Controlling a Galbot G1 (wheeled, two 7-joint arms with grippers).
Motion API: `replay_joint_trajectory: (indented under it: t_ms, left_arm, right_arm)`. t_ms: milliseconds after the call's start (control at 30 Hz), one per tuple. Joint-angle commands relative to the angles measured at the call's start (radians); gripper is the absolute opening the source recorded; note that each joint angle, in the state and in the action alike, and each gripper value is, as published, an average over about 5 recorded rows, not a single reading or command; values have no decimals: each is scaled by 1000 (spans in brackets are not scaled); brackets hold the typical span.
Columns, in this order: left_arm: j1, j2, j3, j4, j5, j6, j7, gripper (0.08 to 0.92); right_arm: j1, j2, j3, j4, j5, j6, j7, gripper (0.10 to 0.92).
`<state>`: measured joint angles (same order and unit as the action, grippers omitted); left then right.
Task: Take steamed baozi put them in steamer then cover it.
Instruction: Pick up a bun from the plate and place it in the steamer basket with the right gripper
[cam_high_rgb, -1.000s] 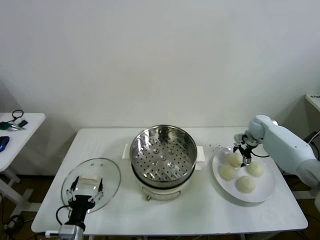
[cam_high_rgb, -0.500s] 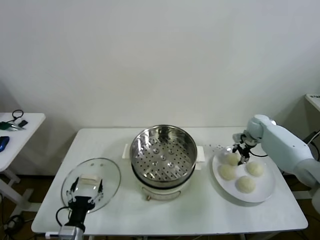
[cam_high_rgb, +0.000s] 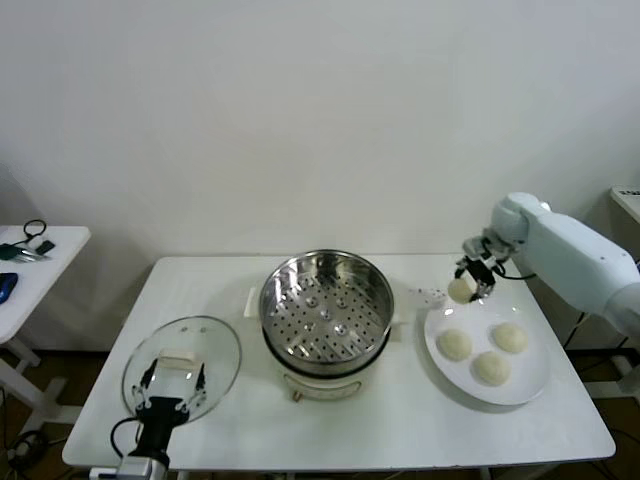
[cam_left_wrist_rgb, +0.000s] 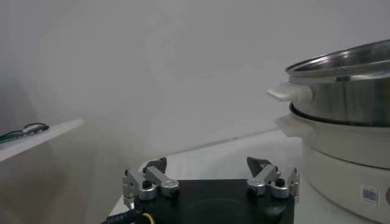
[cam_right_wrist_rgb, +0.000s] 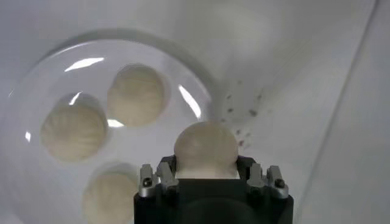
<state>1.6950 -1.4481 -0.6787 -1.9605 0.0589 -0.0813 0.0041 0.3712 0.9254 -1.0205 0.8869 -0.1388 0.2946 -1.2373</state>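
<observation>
Next, my right gripper lets go of the cream-white baozi on the back part of the steel steamer's perforated tray (cam_high_rgb: 326, 290).
My right gripper (cam_high_rgb: 466, 284) is shut on one cream-white baozi (cam_high_rgb: 460, 290), lifted above the back left edge of the white plate (cam_high_rgb: 530, 375). In the right wrist view that baozi (cam_right_wrist_rgb: 205, 149) sits between the jaws of the right gripper (cam_right_wrist_rgb: 206, 170), with three more baozi (cam_right_wrist_rgb: 135, 95) on the plate below. The steel steamer (cam_high_rgb: 327, 310) stands open at the table's middle, its perforated tray bare. The glass cover (cam_high_rgb: 182, 362) lies flat at the front left. My left gripper (cam_high_rgb: 170, 385) hangs open over the cover's near edge; the left wrist view shows the left gripper (cam_left_wrist_rgb: 210, 173) with nothing between its fingers.
The plate holds three baozi (cam_high_rgb: 454, 345) at the table's right. A side table (cam_high_rgb: 30, 262) with small items stands at the far left. The steamer's white handle (cam_left_wrist_rgb: 291, 92) shows close by in the left wrist view. Dark specks dot the table behind the plate.
My right gripper closed on the back left baozi and raised it off the plate, moving slightly left and up. The left arm stayed where it was.
</observation>
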Motion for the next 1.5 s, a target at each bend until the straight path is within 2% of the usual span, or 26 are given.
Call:
replay_joint_trajectory:
  t_ms: [33,467,700,933,1367,1500]
  left_arm:
    - [11,-2,2,-3,1,-1,1,823]
    - [12,10,5,-12,1,6,2,823]
    - [12,15,7,-5,0,4,1,823]
    - [17,27,9,2,-1,3,2,823]
    - [14,32,9,18,-2,0,1,823]
    - [17,33,8,21,-3,-1,1,823]
  right_arm:
    - [264,75,-163,156,47,178,-40,652]
    - [229,315,-118,307,-144,319,-17,653]
    - [107,411,-76,275,-306,355,-6,645]
    - [-21,479,-14,177,-449,380,7,645]
    - [-78,510,-14,110,-467,378,12,645]
    - [-77,506,-22,114,-451,368,20,669]
